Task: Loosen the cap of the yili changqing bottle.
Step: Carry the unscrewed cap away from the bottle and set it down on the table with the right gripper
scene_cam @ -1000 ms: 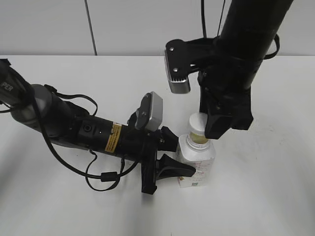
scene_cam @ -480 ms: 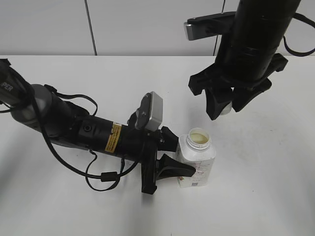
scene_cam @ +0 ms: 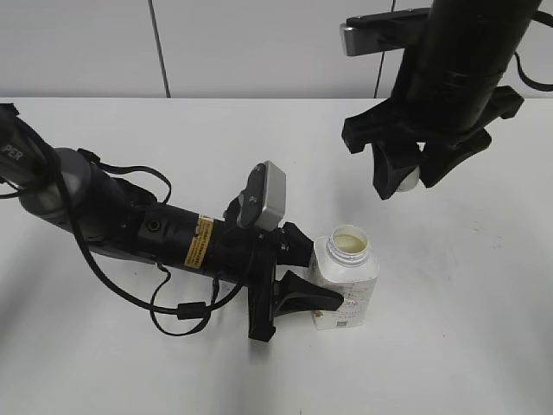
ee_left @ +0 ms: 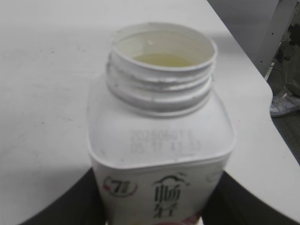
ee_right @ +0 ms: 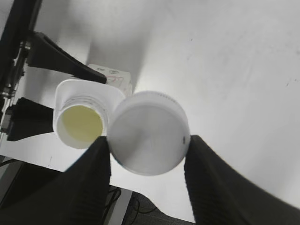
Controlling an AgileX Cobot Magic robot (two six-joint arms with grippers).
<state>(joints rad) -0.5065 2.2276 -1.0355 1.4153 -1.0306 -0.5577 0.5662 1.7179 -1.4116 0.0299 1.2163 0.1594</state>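
The robot's right gripper should put the white cap, now held in the air above the bottle, down on the bare table [scene_cam: 445, 250], beyond the open bottle from the left gripper.
The white squarish bottle [scene_cam: 343, 281] stands upright on the table with its threaded neck open and pale yellow liquid inside. My left gripper [scene_cam: 304, 275] is shut on its body, a finger on each side; it fills the left wrist view [ee_left: 161, 140]. My right gripper [scene_cam: 408, 177] is shut on the round white cap [scene_cam: 409, 178], held in the air above and to the right of the bottle. In the right wrist view the cap [ee_right: 149, 132] sits between the two fingers, with the open bottle [ee_right: 84, 119] below at the left.
The white table [scene_cam: 130, 363] runs under both arms to a grey back wall. The left arm [scene_cam: 130, 226] with its cable lies low across the left half. The table's right edge and floor show in the left wrist view [ee_left: 286, 140].
My right gripper lifted the cap off the bottle's neck and carried it up and to the right. The bottle and left gripper have not moved.
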